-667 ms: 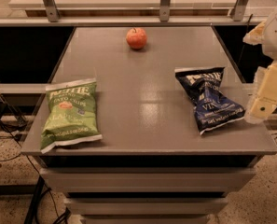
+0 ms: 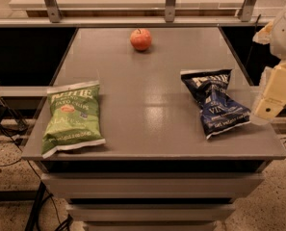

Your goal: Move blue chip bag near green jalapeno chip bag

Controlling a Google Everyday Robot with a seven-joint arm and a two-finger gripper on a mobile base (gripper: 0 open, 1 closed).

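Observation:
Next, I close on the blue chip bag's black top band (image 2: 208, 81), at its back end.
The blue chip bag (image 2: 214, 101) lies crinkled on the right side of the grey table (image 2: 147, 85), its black top band toward the back. The green jalapeno chip bag (image 2: 72, 117) lies flat at the front left of the table, far from the blue one. My gripper (image 2: 270, 97) is at the right edge of the view, just right of the blue bag, with its cream-coloured tip close to the bag's lower right corner. Nothing is held in it.
A red apple (image 2: 141, 39) sits at the back middle of the table. A rail with metal posts (image 2: 170, 4) runs behind the table. The table's right edge is directly under the gripper. Cables lie on the floor at the left.
The gripper has shifted slightly lower and nearer the blue bag's right side. The bags and the apple have not moved.

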